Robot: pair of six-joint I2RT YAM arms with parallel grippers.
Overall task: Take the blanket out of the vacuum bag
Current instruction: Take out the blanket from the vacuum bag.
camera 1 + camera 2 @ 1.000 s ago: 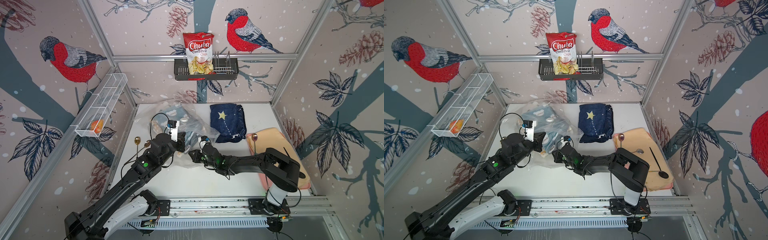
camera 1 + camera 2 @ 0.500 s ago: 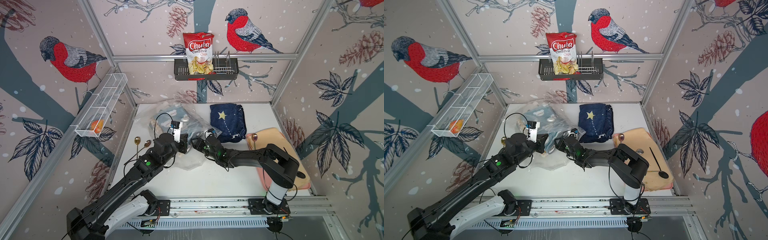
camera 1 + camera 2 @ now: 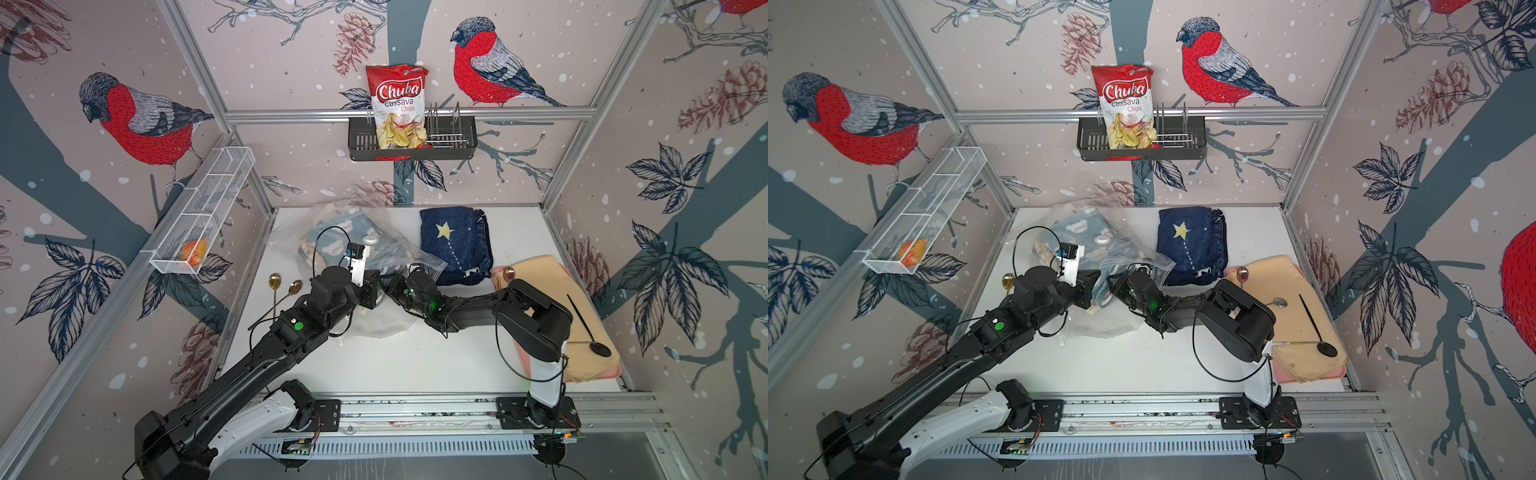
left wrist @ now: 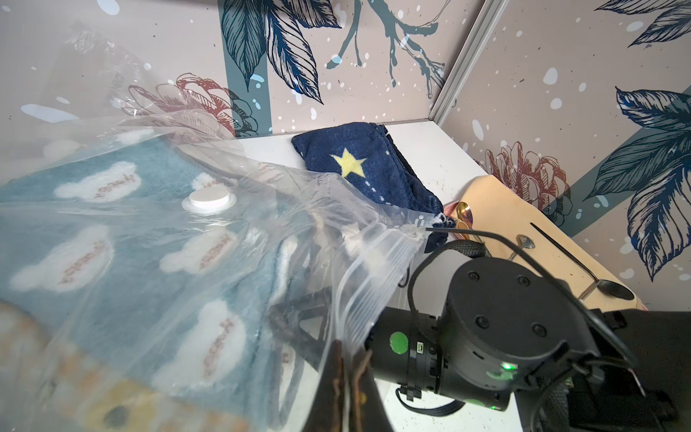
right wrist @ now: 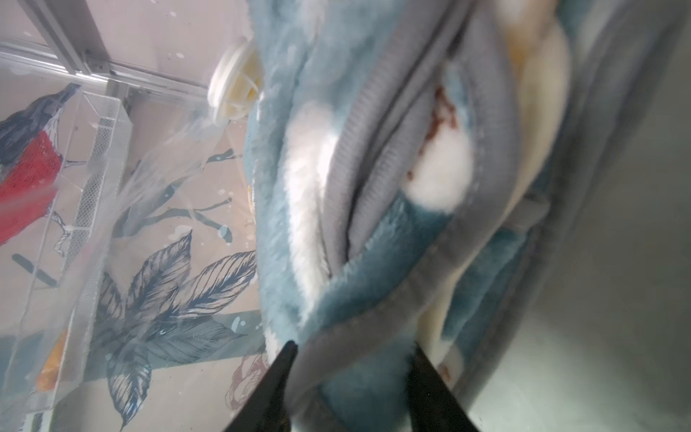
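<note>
The robot's right gripper holds only a grey-hemmed fold of the blanket at the ends of its fingers, so it should open, reach deeper and take the thicker layers (image 5: 403, 172) before pulling.
The vacuum bag (image 3: 399, 259), clear and crinkly, lies at the table's back left with its round white valve cap (image 3: 370, 239) facing up. Inside it is the blanket (image 3: 332, 232), light blue with white clouds. My left gripper (image 4: 349, 349) is shut on the bag's zip-seal edge (image 4: 359, 284) and holds the mouth up. My right gripper (image 5: 353, 348) reaches in through the mouth, and its jaws are open around a grey-hemmed fold of the blanket (image 5: 374, 224). In both top views the two grippers meet at the bag's near end, the left gripper (image 3: 1096, 291) beside the right gripper (image 3: 1113, 286).
A dark blue star towel (image 3: 455, 245) lies just right of the bag. A peach cloth (image 3: 552, 299) with a black spoon (image 3: 590, 332) fills the right side. Two gold spoons (image 3: 286, 286) lie at the left. A wire basket (image 3: 203, 208) and a chip rack (image 3: 411, 141) hang on the walls.
My right gripper moved back from in front of the bag into its mouth, opened, and now has a blanket fold between its open jaws. The left gripper kept its hold on the bag's edge and shifted slightly.
</note>
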